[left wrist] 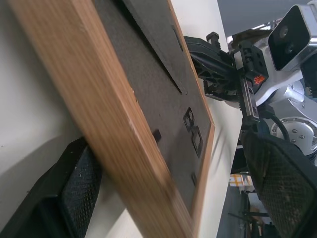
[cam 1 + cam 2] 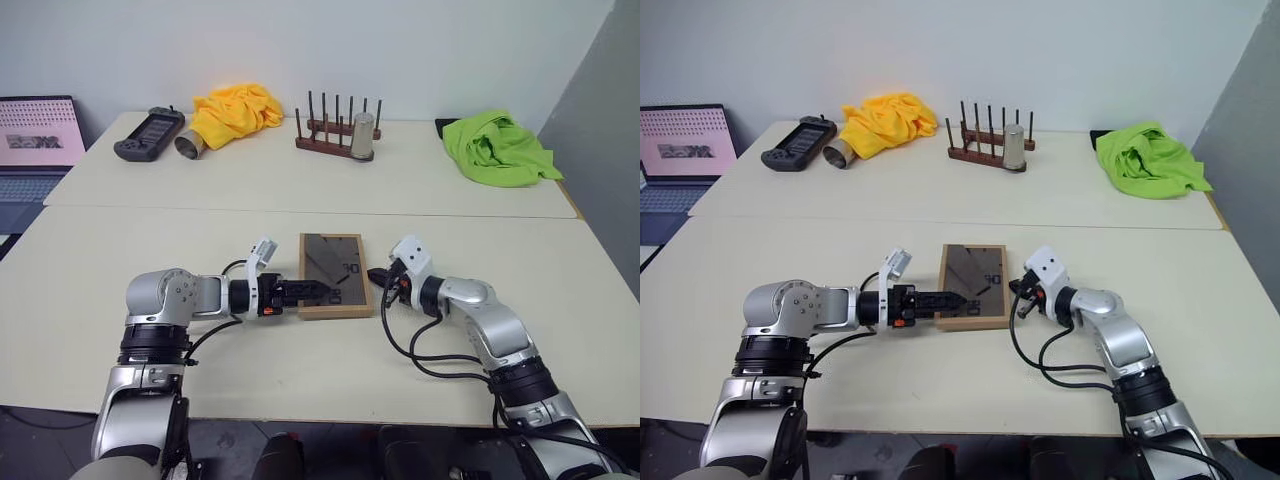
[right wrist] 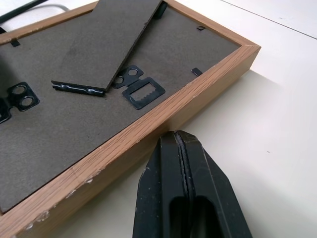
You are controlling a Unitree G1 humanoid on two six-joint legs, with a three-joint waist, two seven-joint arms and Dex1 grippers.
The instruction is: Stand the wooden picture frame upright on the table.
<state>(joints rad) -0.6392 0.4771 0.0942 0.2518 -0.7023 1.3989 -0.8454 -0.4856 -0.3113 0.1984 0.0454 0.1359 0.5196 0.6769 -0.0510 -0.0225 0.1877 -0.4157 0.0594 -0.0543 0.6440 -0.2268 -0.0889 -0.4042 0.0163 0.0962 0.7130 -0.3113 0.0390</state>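
Observation:
My left gripper should turn square, since the wooden picture frame's edge slants across it while it is open, and then close on the light wood (image 1: 138,173) before lifting.
The wooden picture frame (image 2: 335,262) lies face down on the cream table (image 2: 300,370), its dark back panel and fold-out stand (image 3: 114,44) facing up. My left gripper (image 2: 325,293) is open at the frame's near left corner. Its two fingers (image 1: 74,188) straddle the light-wood edge (image 1: 124,129), one low beside the tabletop and the other over the back panel. My right gripper (image 2: 378,275) is shut, and its closed fingertips (image 3: 178,144) rest at the frame's right edge, at or just short of the wood.
On the far half of the table, behind the seam (image 2: 300,208), stand a dark peg rack (image 2: 335,135) with a metal cup (image 2: 363,137). A yellow cloth (image 2: 235,110), a tipped metal cup (image 2: 190,145), a handheld controller (image 2: 148,133) and a green cloth (image 2: 500,148) lie there too. A laptop (image 2: 35,140) is at the far left.

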